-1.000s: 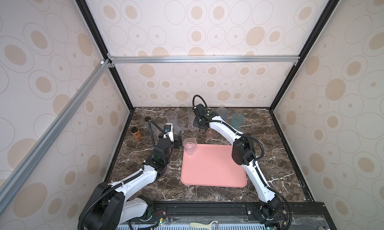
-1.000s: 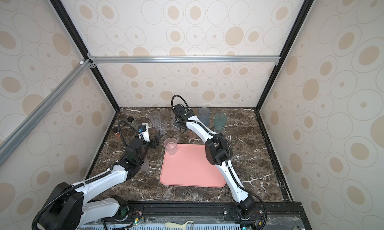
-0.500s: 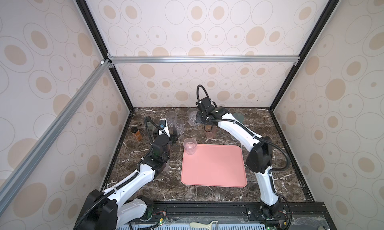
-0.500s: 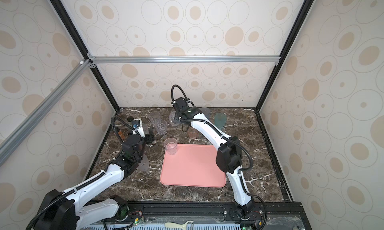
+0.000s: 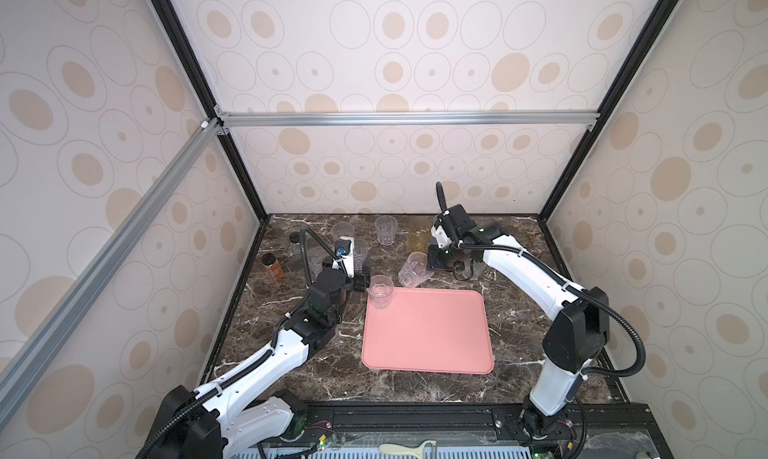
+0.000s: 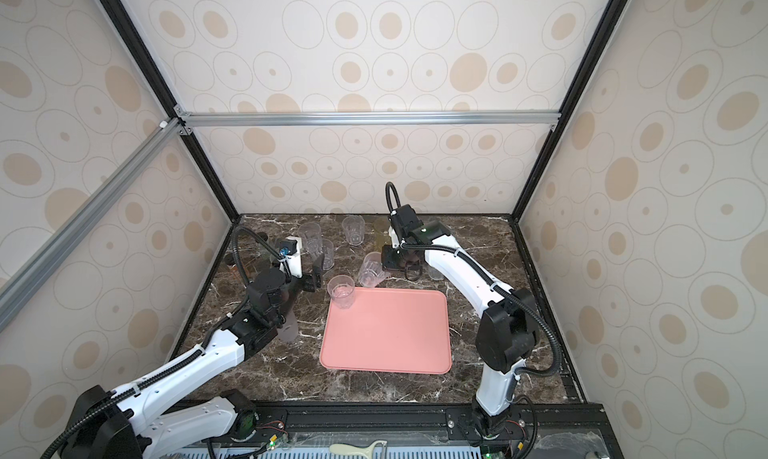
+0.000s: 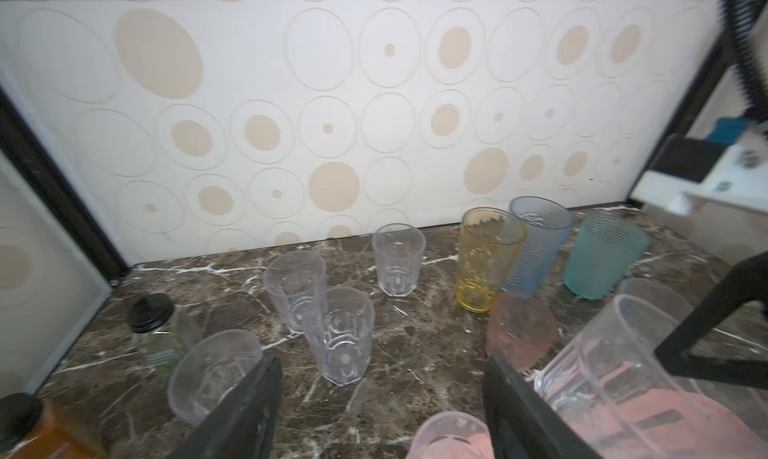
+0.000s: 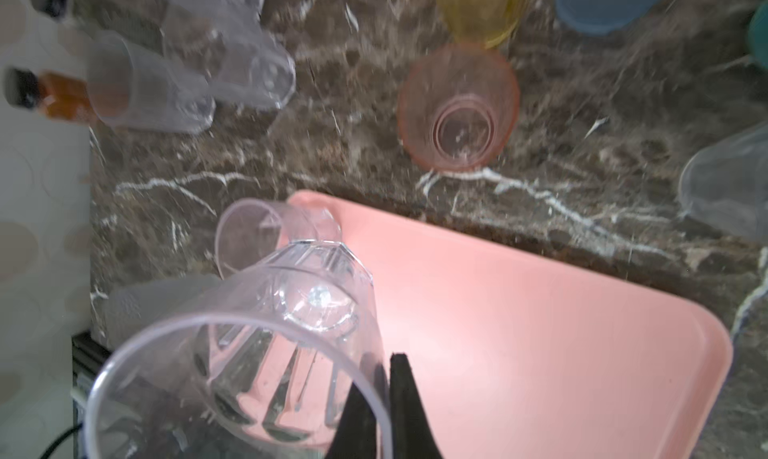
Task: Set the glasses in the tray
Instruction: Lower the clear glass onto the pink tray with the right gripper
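Observation:
The robot's right gripper will release the clear ribbed glass on the tray's far edge [image 5: 411, 304] [image 8: 394, 265], beside the clear glass standing there.
My right gripper [image 5: 432, 262] [image 8: 386, 365] is shut on the rim of a clear ribbed glass [image 5: 415, 270] [image 8: 270, 353], held tilted in the air just behind the far edge of the salmon-pink tray [image 5: 428, 332] [image 6: 386, 332]. Another clear glass [image 5: 380, 291] [image 8: 266, 232] stands upright on the tray's far left corner. My left gripper [image 5: 359, 280] [image 7: 380, 394] is open beside that corner, nothing between its fingers. Several clear glasses [image 7: 338, 332], plus amber [image 7: 486, 261], blue [image 7: 538, 245], teal [image 7: 602, 253] and pink [image 7: 521, 332] ones, stand on the marble behind.
Two black-capped bottles, one clear [image 7: 153, 328] and one orange [image 5: 272, 268], stand at the far left by the wall. A frosted glass [image 6: 286, 328] sits close under my left arm. Another clear glass [image 8: 727, 187] stands under my right arm.
My right gripper has lifted the clear ribbed glass from the back of the table and carried it nearer, towards the tray's far edge. My left gripper has shifted only slightly beside the tray corner.

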You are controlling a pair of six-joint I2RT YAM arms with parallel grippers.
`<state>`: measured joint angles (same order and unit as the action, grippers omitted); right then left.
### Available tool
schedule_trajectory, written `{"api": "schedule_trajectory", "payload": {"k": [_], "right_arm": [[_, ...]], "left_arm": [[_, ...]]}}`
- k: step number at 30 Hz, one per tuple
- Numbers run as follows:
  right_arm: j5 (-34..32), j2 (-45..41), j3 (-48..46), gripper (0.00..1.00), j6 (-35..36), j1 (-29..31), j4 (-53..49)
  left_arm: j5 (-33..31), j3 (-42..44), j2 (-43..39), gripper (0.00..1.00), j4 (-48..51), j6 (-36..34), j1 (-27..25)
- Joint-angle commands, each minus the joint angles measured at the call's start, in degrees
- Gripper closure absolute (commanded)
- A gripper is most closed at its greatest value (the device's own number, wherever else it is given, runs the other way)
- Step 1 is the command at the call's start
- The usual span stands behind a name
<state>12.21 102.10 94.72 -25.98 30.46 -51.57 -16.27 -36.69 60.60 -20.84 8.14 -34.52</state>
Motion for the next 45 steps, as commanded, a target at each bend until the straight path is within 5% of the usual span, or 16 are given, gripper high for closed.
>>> {"api": "schedule_trajectory", "payload": {"k": [1, 11, 45], "right_arm": [[1.1, -2.0, -1.9, 1.0, 3.3, 0.8, -6.1], [-16.4, 5.8, 0.5, 1.0, 3.3, 6.7, -6.8], [-19.5, 16.9, 5.7, 0.99, 4.1, 8.2, -2.2]], "left_arm": [[7.6, 2.7, -1.6, 0.26, -0.9, 2.7, -1.1], [4.4, 4.3, 2.0, 0.25, 0.9, 4.2, -3.1], [2.6, 4.2, 4.6, 0.23, -1.0, 3.6, -3.1]]}}
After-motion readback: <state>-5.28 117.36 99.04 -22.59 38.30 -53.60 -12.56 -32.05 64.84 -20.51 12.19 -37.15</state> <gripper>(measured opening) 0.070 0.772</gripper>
